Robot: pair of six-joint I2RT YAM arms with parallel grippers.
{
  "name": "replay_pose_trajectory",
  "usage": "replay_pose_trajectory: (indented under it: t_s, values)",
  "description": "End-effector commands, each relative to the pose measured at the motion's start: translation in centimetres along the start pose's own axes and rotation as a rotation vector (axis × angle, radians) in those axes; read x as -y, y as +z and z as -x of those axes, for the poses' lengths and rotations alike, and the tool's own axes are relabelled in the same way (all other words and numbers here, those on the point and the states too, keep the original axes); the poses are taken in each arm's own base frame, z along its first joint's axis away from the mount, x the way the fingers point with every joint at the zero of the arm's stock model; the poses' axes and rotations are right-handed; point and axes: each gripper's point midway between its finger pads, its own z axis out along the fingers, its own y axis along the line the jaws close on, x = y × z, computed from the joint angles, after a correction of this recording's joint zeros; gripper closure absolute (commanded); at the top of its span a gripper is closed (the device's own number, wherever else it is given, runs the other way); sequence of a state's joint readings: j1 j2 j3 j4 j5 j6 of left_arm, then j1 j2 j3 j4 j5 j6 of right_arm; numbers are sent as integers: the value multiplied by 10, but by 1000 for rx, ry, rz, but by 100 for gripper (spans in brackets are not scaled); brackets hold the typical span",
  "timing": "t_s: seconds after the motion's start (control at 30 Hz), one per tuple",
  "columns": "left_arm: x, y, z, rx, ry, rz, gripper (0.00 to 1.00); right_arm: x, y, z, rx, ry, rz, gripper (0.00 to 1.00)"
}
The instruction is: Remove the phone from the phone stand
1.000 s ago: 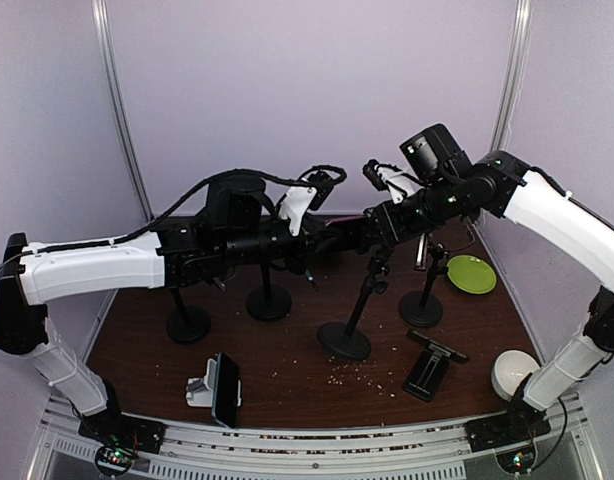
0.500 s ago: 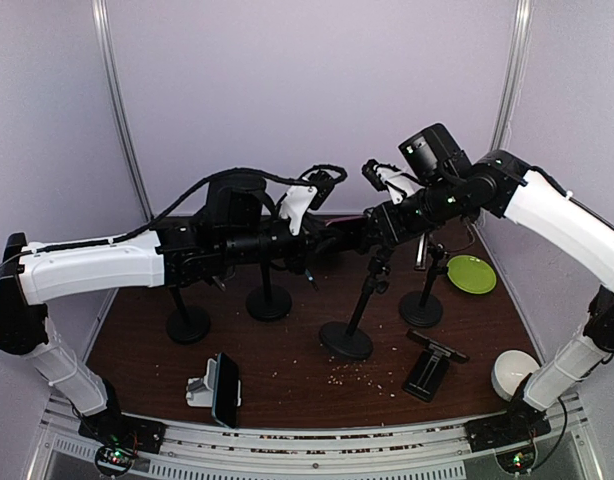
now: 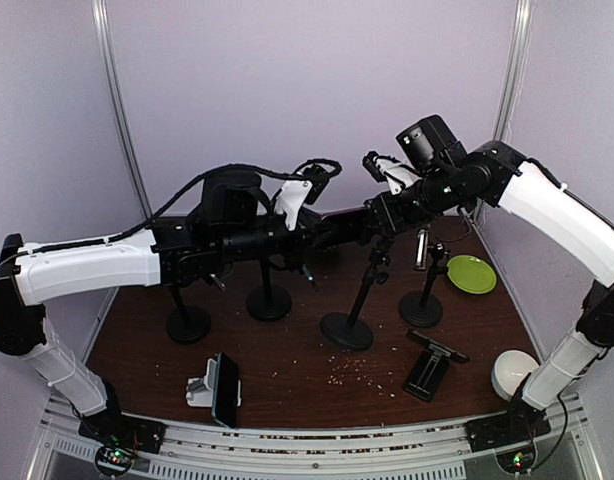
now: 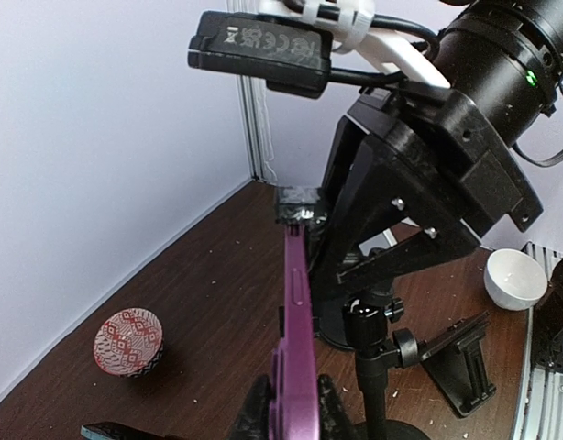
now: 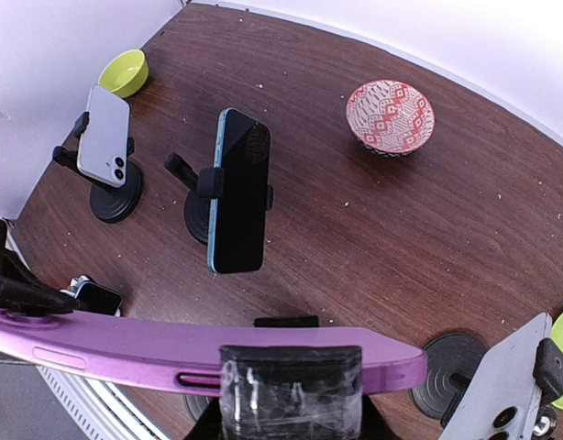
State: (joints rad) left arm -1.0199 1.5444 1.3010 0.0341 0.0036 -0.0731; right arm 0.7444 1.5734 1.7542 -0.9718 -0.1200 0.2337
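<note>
The robot's right gripper needs to set the black phone stand down between the red patterned bowl and the green plate [image 3: 382, 264] [image 5: 447, 255].
The purple phone [image 4: 295, 312] is seen edge-on in the left wrist view. It runs from my left gripper [image 4: 291, 403], which is shut on its near end, up to the stand's taped black clamp [image 4: 300, 203]. In the right wrist view the phone [image 5: 126, 348] lies across the bottom with the clamp block [image 5: 291, 390] over it. My right gripper [image 5: 289, 408] is shut on that block. In the top view both grippers, left [image 3: 312, 235] and right [image 3: 382, 213], meet above the black phone stand [image 3: 370, 280].
Other stands hold a blue-edged phone [image 5: 237, 192], a white phone [image 5: 105, 137] and a silver phone [image 5: 502, 385]. A red patterned bowl [image 5: 390, 115], a green bowl [image 3: 471, 273] and a white bowl [image 3: 513, 373] stand around. An empty black stand [image 3: 432, 365] and a phone in a white holder [image 3: 219, 388] lie near the front.
Both arms have risen a little at the back. The stand's pole and base have shifted slightly away from the front edge. Both grips are unchanged.
</note>
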Motion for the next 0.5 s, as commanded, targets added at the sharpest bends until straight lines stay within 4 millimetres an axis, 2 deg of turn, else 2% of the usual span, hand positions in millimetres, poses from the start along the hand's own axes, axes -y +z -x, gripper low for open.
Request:
replay_pose_trajectory:
  t_s: [0.0, 0.1, 0.27, 0.47]
  values:
    - [-2, -25, 39, 116, 3, 10, 100, 22, -11, 34, 102, 23, -103, 100]
    - [-3, -26, 37, 110, 6, 17, 100, 22, -10, 40, 112, 20, -106, 100]
    - [-6, -31, 33, 104, 12, 35, 100, 36, -8, 47, 109, 19, -179, 100]
    - [-12, -38, 31, 101, 19, 68, 100, 40, -8, 54, 104, 11, -187, 100]
